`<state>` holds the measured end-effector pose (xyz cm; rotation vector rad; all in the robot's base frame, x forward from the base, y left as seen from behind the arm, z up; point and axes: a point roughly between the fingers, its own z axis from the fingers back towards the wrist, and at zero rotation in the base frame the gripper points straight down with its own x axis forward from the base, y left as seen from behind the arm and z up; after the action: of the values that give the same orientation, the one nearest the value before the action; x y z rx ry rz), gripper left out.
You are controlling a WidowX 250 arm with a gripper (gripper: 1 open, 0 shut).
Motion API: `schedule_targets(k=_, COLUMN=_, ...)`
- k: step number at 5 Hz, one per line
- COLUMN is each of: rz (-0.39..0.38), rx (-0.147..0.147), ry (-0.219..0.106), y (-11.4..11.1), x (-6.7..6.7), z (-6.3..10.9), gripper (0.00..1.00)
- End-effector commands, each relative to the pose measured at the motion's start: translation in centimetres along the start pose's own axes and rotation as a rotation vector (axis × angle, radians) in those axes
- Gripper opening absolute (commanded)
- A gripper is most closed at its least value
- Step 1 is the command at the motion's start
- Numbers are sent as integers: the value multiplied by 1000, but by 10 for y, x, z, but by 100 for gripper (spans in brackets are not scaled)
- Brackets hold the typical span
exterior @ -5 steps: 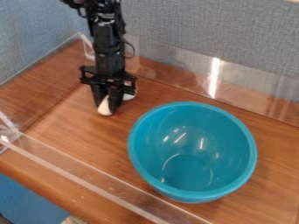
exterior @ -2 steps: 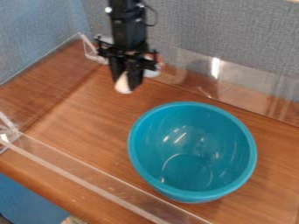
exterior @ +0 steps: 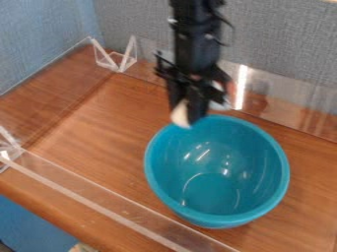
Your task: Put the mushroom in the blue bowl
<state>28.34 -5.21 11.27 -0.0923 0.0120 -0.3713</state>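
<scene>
The robot's gripper will release the mushroom on the middle of the blue bowl's glossy bottom (exterior: 216,187).
My gripper (exterior: 187,110) hangs pointing down over the back left rim of the blue bowl (exterior: 218,169). It is shut on the mushroom (exterior: 183,115), whose cream-white stem pokes out below the black fingers (exterior: 198,98); its cap shows partly behind them. The mushroom is in the air, just above the bowl's rim and touching nothing else. The bowl is a large glossy teal one on the wooden table, at the lower right, with nothing inside it.
A low clear plastic wall (exterior: 79,192) runs along the table's front and left edges. Clear plastic stands (exterior: 116,51) sit at the back left and behind the arm. A grey-blue wall closes the back.
My gripper has lifted the mushroom off the table at the left and carried it rightward and up, from beside the bowl to over its rim. The wrist has rolled somewhat.
</scene>
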Motion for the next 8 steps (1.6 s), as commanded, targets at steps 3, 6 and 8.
schedule_targets(k=3, rz=-88, rx=10, ry=-32, y=-33, x=-5, z=-7, gripper=0)
schedule_targets(k=6, rz=-85, rx=4, ry=-40, y=-32, x=-7, z=-17, gripper=0)
schedule_targets(k=8, rz=-77, rx=7, ry=-42, y=-32, x=-9, z=-23, gripper=100)
